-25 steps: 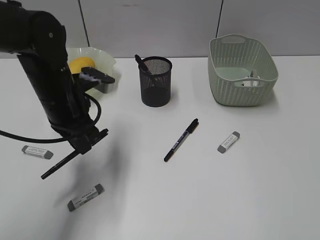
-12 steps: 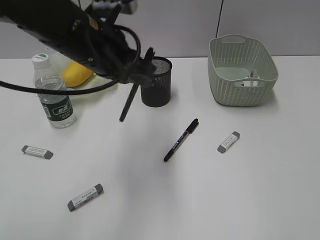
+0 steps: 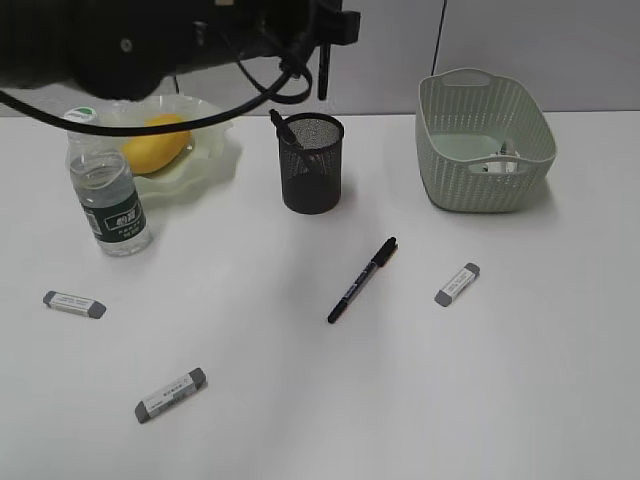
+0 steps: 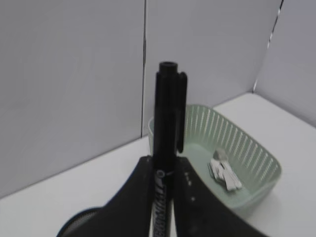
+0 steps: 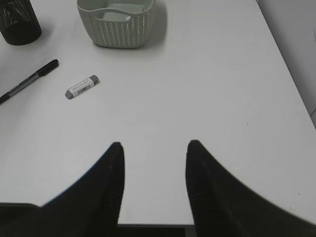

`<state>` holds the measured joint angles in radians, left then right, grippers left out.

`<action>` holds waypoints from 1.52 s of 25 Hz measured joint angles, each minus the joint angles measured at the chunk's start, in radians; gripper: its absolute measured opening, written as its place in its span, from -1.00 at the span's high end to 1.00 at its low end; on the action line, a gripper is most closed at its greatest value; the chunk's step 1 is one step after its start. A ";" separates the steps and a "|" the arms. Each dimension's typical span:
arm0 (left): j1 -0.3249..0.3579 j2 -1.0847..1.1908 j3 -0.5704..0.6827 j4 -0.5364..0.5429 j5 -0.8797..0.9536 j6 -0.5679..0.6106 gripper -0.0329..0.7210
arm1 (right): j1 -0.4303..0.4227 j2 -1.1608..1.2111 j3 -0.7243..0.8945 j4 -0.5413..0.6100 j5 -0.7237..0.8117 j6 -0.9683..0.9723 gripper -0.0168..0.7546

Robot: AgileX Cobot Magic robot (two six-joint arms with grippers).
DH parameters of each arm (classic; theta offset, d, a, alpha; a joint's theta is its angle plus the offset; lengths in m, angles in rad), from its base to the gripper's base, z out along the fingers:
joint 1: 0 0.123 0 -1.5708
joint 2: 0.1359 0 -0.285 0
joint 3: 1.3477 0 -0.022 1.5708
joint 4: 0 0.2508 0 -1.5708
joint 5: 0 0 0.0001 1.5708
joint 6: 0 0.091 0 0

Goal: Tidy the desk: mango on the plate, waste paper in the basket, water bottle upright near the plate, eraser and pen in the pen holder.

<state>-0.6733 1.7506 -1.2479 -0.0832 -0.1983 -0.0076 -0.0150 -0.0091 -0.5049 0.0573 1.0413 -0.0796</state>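
Next, my left gripper lets go of the black pen inside the black mesh pen holder [image 3: 313, 160], and I need to let it go next to the pen leaning there.
My left gripper [image 3: 322, 38] is shut on a black pen [image 3: 323, 75] that hangs upright just above the black mesh pen holder [image 3: 311, 165], which has another pen in it. In the left wrist view the held pen [image 4: 168, 118] stands between the fingers [image 4: 143, 182]. A second pen [image 3: 362, 280] lies on the desk. Three erasers [image 3: 75, 304] [image 3: 171, 394] [image 3: 457, 284] lie loose. The mango [image 3: 155, 140] sits on the plate [image 3: 212, 150]. The water bottle [image 3: 108, 195] stands upright beside it. Waste paper [image 3: 500, 162] lies in the basket [image 3: 485, 190]. My right gripper [image 5: 153, 145] is open over bare desk.
The right wrist view shows the eraser [image 5: 82, 86], the lying pen [image 5: 29, 81], the basket [image 5: 116, 27] and the pen holder [image 5: 17, 24] ahead of it. A grey partition wall runs behind the desk.
My left arm has swung up from the low left to above the pen holder, carrying the pen, which went from slanted to upright. The bottle is uncovered.
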 joint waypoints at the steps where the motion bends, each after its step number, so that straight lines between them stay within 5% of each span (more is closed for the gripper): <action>1: 0.005 0.020 0.000 0.000 -0.059 0.000 0.68 | 0.000 0.000 0.000 0.000 0.000 0.000 0.07; 10: 0.073 0.224 0.003 -0.001 -0.433 0.000 0.68 | 0.000 0.000 0.000 0.000 0.000 0.000 0.07; 29: 0.100 0.407 -0.031 -0.025 -0.531 -0.105 0.67 | 0.000 0.000 0.000 0.001 -0.001 0.000 0.07; 32: 0.100 0.420 -0.031 -0.019 -0.530 -0.148 0.49 | 0.000 0.000 0.000 0.001 -0.001 0.000 0.07; 38: 0.100 0.428 -0.031 0.000 -0.509 -0.202 -0.28 | 0.000 0.000 0.000 0.001 -0.001 0.001 0.07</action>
<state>-0.5730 2.1783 -1.2791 -0.0828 -0.7068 -0.2093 -0.0150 -0.0091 -0.5049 0.0583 1.0403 -0.0787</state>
